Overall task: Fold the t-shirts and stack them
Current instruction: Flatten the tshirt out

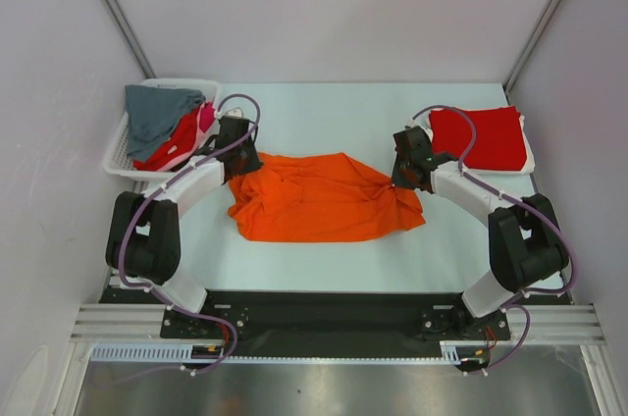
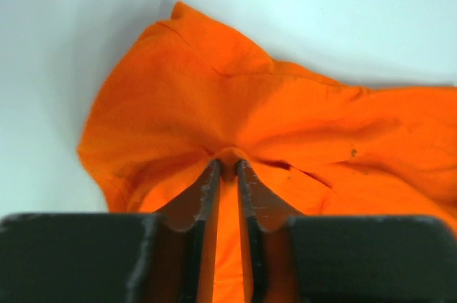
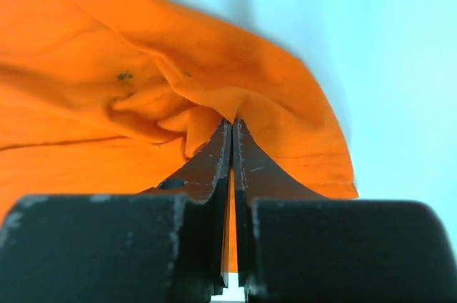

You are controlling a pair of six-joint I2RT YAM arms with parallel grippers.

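Observation:
The orange t-shirt's end is bunched at my left gripper's pinched fold, so that left gripper should open, grab the flap's edge (image 2: 275, 166) and pull it toward me.
A bright orange t-shirt (image 1: 319, 200) lies crumpled across the middle of the table. My left gripper (image 1: 238, 167) is shut on a bunched fold at its left end; in the left wrist view (image 2: 227, 165) the cloth (image 2: 214, 96) is pinched between the fingertips. My right gripper (image 1: 397, 183) is shut on a fold at its right end; the right wrist view (image 3: 233, 123) shows the jaws closed tight on orange cloth (image 3: 107, 67). A folded red t-shirt (image 1: 479, 137) lies at the back right. Grey (image 1: 157, 110), red (image 1: 175, 141) and pink (image 1: 205, 119) tees sit in the basket.
A white mesh basket (image 1: 120, 146) stands at the back left, right behind my left arm. The red tee rests on a white sheet (image 1: 529, 156) near the right wall. Walls close in on both sides.

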